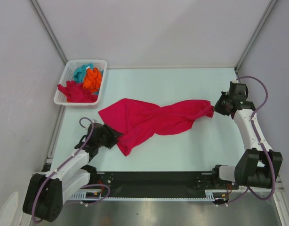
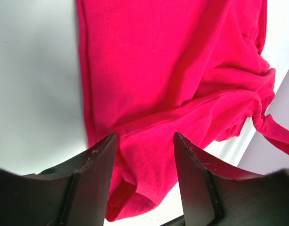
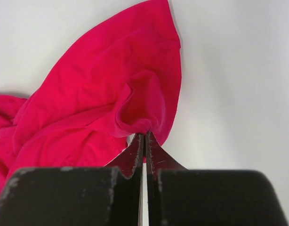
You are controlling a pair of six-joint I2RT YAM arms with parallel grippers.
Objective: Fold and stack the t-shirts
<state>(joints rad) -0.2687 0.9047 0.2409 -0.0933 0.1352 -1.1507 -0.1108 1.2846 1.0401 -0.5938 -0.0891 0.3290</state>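
I see the crimson red t-shirt lying twisted, its fold ending just beyond my left gripper's fingers, so next I pinch the fold's end [image 2: 121,133] before lifting the t-shirt taut.
A crimson red t-shirt [image 1: 154,120] lies twisted across the middle of the table, stretched from lower left to upper right. My right gripper [image 1: 215,108] is shut on its right corner; in the right wrist view the cloth [image 3: 111,94] bunches at the closed fingertips of that gripper [image 3: 145,134]. My left gripper [image 1: 117,137] is at the shirt's lower-left end. In the left wrist view its jaws stand apart, and this gripper [image 2: 144,141] straddles a hemmed corner of the red cloth [image 2: 172,70] without pinching it.
A white lattice basket [image 1: 64,80] stands at the back left. It holds a teal shirt [image 1: 81,72], an orange shirt [image 1: 92,79] and another red shirt [image 1: 76,92] that spills over its left rim. Grey walls enclose the table on three sides.
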